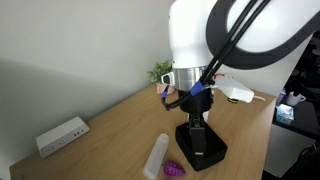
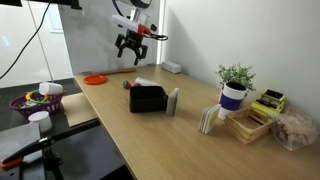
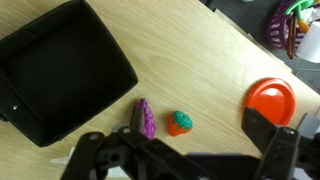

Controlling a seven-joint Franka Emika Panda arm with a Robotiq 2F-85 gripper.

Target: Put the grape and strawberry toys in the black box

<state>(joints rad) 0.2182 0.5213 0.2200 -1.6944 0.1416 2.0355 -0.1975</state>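
Observation:
Next, my gripper moves next to the purple grape toy's middle [image 1: 174, 169] [image 3: 147, 118], beside the black box, and closes there, leaving the red strawberry toy for later.
The purple grape toy [image 3: 146, 118] and the red strawberry toy [image 3: 180, 122] lie side by side on the wooden table, just beside the open, empty black box [image 3: 65, 65]. My gripper [image 3: 185, 160] is open and empty, high above the toys, with its fingers spread on either side of them. In both exterior views the gripper [image 2: 133, 45] [image 1: 190, 95] hangs well above the table. The box [image 2: 147, 98] [image 1: 202, 145] stands mid-table. The grape [image 1: 175, 168] shows next to it, and the strawberry [image 2: 127, 85] shows behind it.
An orange round plate [image 3: 272, 100] [image 2: 95, 79] lies near the toys. A white upright object [image 2: 172, 100] stands beside the box. A potted plant [image 2: 235, 85], a small wooden tray [image 2: 250, 122] and a power strip [image 1: 62, 135] are also on the table.

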